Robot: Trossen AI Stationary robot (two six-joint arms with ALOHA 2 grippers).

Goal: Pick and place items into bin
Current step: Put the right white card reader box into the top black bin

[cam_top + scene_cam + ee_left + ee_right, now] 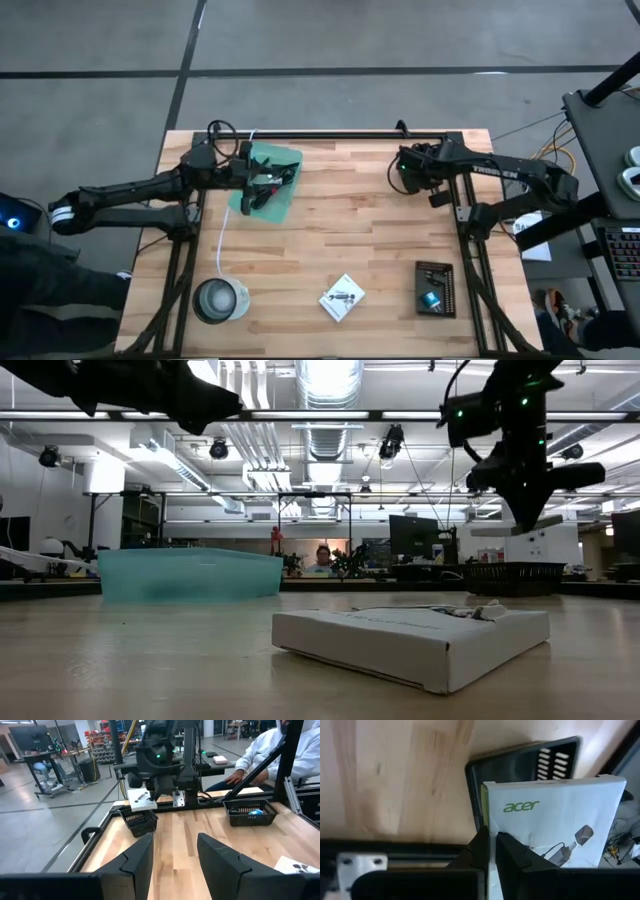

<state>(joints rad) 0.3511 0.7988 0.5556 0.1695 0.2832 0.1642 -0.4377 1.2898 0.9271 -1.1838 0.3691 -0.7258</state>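
My right gripper is holding the white packet. It will let go of it flat inside the black basket [417, 174] [522, 796] below it, by the table's far corner.
My right gripper [490, 839] is shut on a white printed packet [555, 825] marked "acer". It hovers over a small black basket [520, 762] near the table's right far side; the left wrist view shows the packet [142, 799] above that basket [140, 820]. My left gripper [172, 855] is open and empty, above the teal bin [280, 200], which holds dark items [268, 186]. A second white packet [343, 297] lies flat on the table near the near edge and fills the low view's foreground [410, 642]. My right gripper pinches the white packet between its two fingers at one long edge [488, 820]. The packet is lifted clear of the table, above the black basket.
A round silvery bowl [220, 300] stands near the left near corner, and a long white cord [222, 240] runs from it toward the far edge. Another black basket [435, 288] with a blue thing inside sits near the right near corner. A person in a white hoodie [280, 750] sits beyond the table.
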